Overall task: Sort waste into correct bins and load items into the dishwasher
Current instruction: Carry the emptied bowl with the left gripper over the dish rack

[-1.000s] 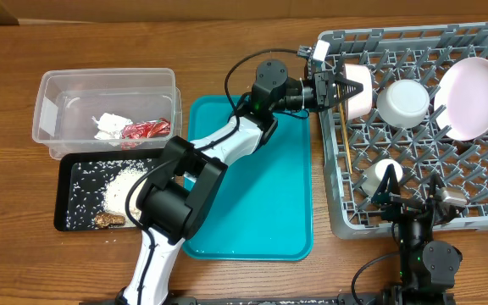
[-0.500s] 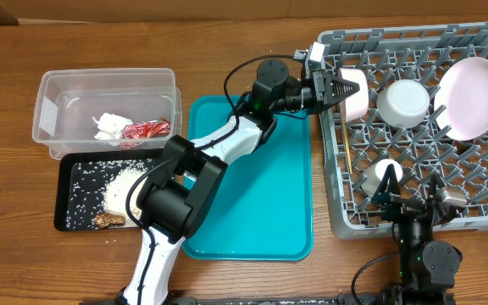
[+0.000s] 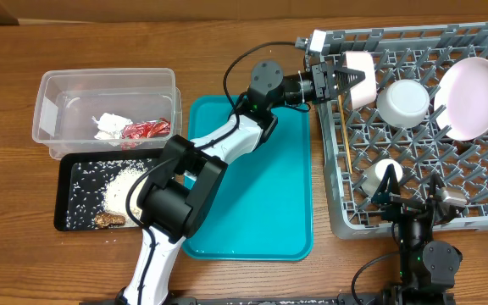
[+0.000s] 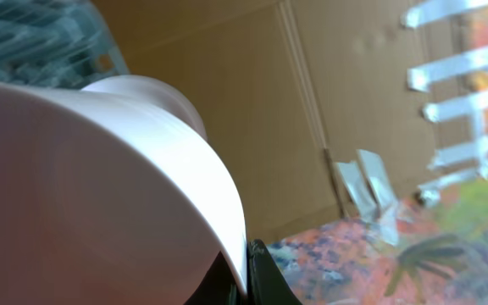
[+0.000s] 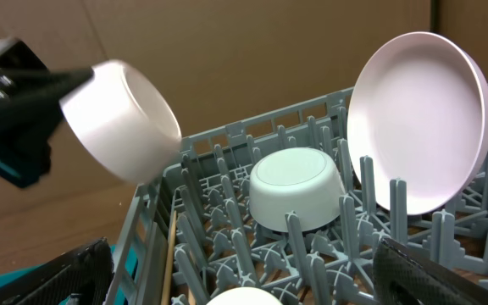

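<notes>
The robot's left gripper needs to release the small white bowl over the chopstick (image 3: pixel 352 117), beside the upside-down white bowl in the rack.
My left gripper (image 3: pixel 339 82) is shut on the rim of a small white bowl (image 3: pixel 358 78) and holds it tilted over the back left corner of the grey dish rack (image 3: pixel 337 199). The bowl fills the left wrist view (image 4: pixel 100 195) and shows in the right wrist view (image 5: pixel 121 120). In the rack a second white bowl (image 3: pixel 403 102) lies upside down, the large pink plate (image 3: pixel 471 97) stands on edge, a small white cup (image 3: pixel 379 174) sits near the front, and a chopstick (image 3: pixel 346 161) lies along the left side. My right gripper (image 3: pixel 412 191) is open above the rack's front.
A teal tray (image 3: pixel 261 203) lies between the rack and the bins. The clear tub (image 3: pixel 58 89) holds a white tissue (image 3: pixel 108 125) and a red wrapper (image 3: pixel 146 129). The black tray (image 3: pixel 70 174) holds rice scraps (image 3: pixel 121 185).
My left gripper has carried the bowl up and a little right, toward the rack's back edge, turning it. The right arm has not moved.
</notes>
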You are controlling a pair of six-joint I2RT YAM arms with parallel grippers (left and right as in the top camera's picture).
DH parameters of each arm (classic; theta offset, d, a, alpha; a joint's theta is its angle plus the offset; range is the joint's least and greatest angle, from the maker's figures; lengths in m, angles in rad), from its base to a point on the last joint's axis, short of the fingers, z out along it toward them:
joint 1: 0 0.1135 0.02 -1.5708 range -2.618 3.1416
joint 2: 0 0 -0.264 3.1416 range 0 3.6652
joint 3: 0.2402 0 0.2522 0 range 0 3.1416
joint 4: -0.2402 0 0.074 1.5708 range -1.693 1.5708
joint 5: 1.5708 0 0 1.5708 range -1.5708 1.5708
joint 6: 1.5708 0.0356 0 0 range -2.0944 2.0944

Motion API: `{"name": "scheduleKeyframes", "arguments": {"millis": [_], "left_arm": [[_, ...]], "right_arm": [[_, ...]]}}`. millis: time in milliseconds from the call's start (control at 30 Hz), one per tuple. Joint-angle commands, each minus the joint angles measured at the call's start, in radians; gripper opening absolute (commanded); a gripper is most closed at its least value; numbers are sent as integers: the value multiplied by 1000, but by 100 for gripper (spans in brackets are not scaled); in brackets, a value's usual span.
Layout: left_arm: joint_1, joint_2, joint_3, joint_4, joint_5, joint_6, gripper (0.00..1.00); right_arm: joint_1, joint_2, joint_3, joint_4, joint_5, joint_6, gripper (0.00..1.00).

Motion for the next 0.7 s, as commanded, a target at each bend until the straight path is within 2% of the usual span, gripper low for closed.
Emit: {"name": "scheduleKeyframes", "arguments": {"millis": [0,133,467,667], "left_arm": [[-24,4,17,-57,-5,83,4],[-36,5,17,-92,-5,129,5],[-71,5,17,-101,-10,143,4],[-67,5,17,-178,-20,179,5]], "right_arm": [[-6,-10,-11,5,2,0,100],[-6,-10,-11,5,2,0,100],[-6,-10,-11,5,2,0,100],[-6,-10,-11,5,2,0,100]]}}
